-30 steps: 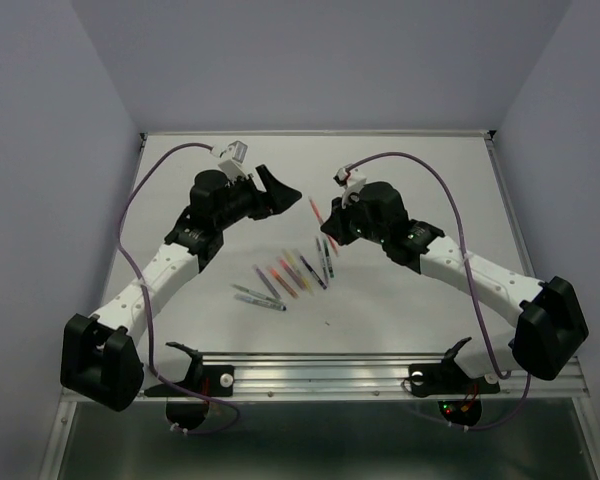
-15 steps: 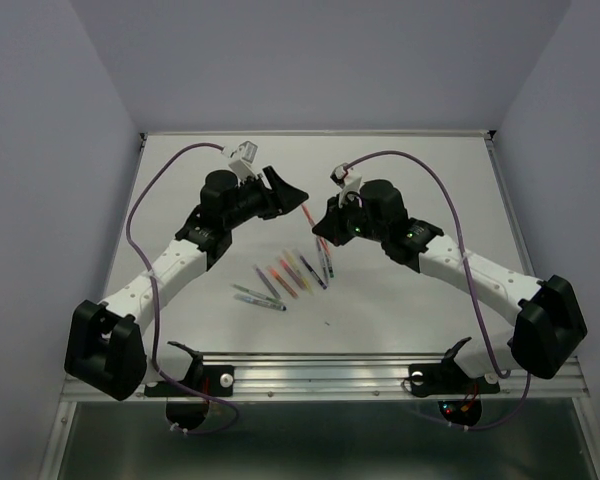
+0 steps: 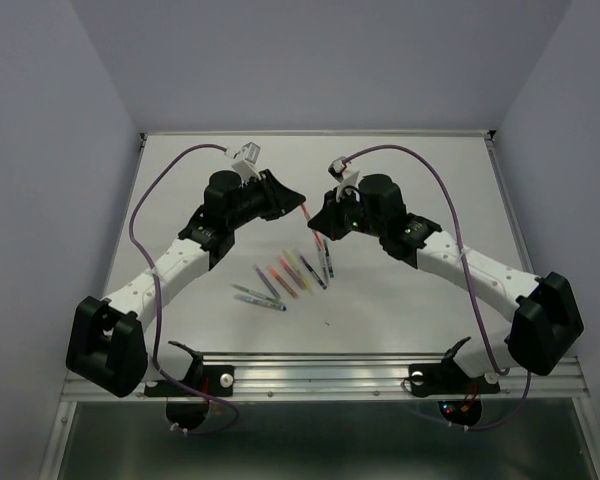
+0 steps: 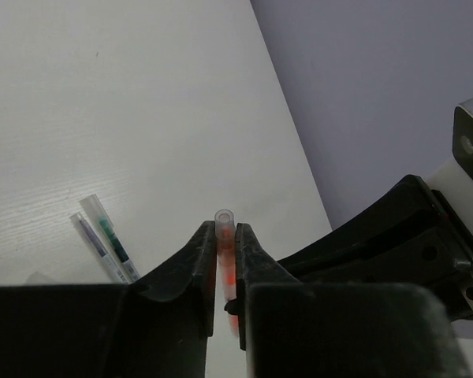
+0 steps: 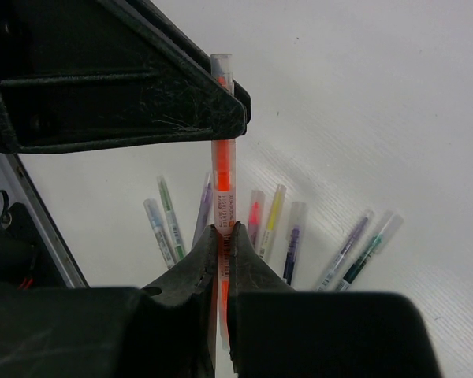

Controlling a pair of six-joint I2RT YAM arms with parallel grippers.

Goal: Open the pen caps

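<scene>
The orange pen will be put down on the bare white table (image 3: 394, 236) under my right gripper's wrist, clear of the loose pens.
An orange pen (image 3: 308, 214) hangs above the table between both grippers. My right gripper (image 5: 222, 230) is shut on its labelled barrel (image 5: 224, 177). The pen's far end carries the clear, orange-tinted pen cap (image 5: 221, 64). My left gripper (image 4: 225, 230) is shut on that cap (image 4: 224, 218), one finger pressed against each side and the cap's tip poking out past them. In the top view the left gripper (image 3: 298, 199) and right gripper (image 3: 320, 230) meet nose to nose over the table's middle. Several other pens (image 3: 288, 275) lie loose on the table below, their caps on.
The loose pens (image 5: 277, 220) fan out on the white table (image 3: 400, 170) just near of the grippers. Two of them (image 4: 102, 236) show at the left of the left wrist view. Purple cables loop over both arms. A metal rail (image 3: 320, 372) runs along the near edge.
My left gripper moved right to the raised pen and closed from wide open onto its cap end. The right gripper kept its hold and shifted the pen slightly toward the left arm.
</scene>
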